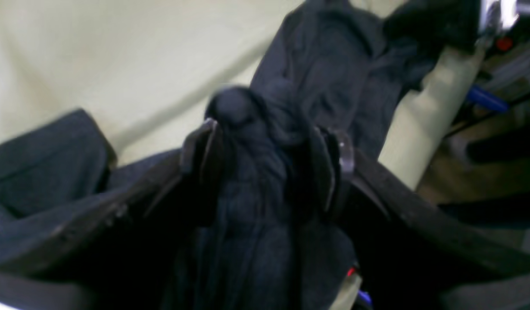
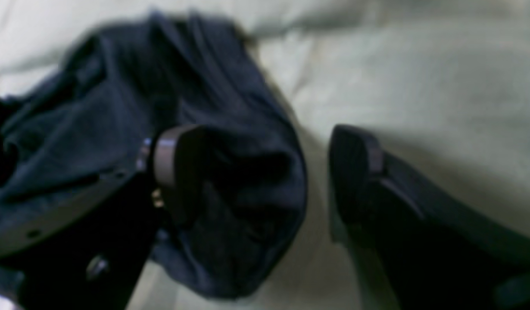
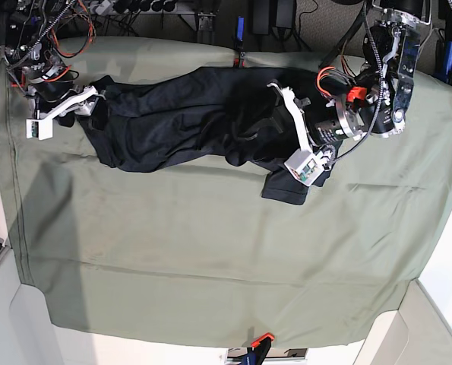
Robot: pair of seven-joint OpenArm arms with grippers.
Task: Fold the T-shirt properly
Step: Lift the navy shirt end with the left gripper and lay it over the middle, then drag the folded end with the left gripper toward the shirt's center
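I will drag the T-shirt's bunched fold [image 1: 255, 135] toward the shirt's center, as its body lies bunched under my left gripper, before my right gripper folds the other end over.
The dark navy T-shirt [image 3: 180, 122] lies crumpled in a long strip across the far part of the table. In the left wrist view my left gripper [image 1: 265, 137] stands open over the shirt [image 1: 334, 73], with a bunched fold of cloth between its spread fingers [image 1: 202, 150]. In the base view this gripper [image 3: 290, 129] is at the shirt's right end, by a sleeve. My right gripper [image 2: 265, 144] is open at the shirt's left end [image 3: 89, 103]. One of its fingers [image 2: 179, 163] lies over the shirt [image 2: 118, 86] and the other is above bare cloth.
The sage-green table cloth [image 3: 210, 251] covers the whole table, with its front edge held by an orange clamp [image 3: 262, 339]. Cables and electronics [image 3: 51, 30] crowd the back left corner. The left arm's body [image 3: 385, 84] stands at the back right.
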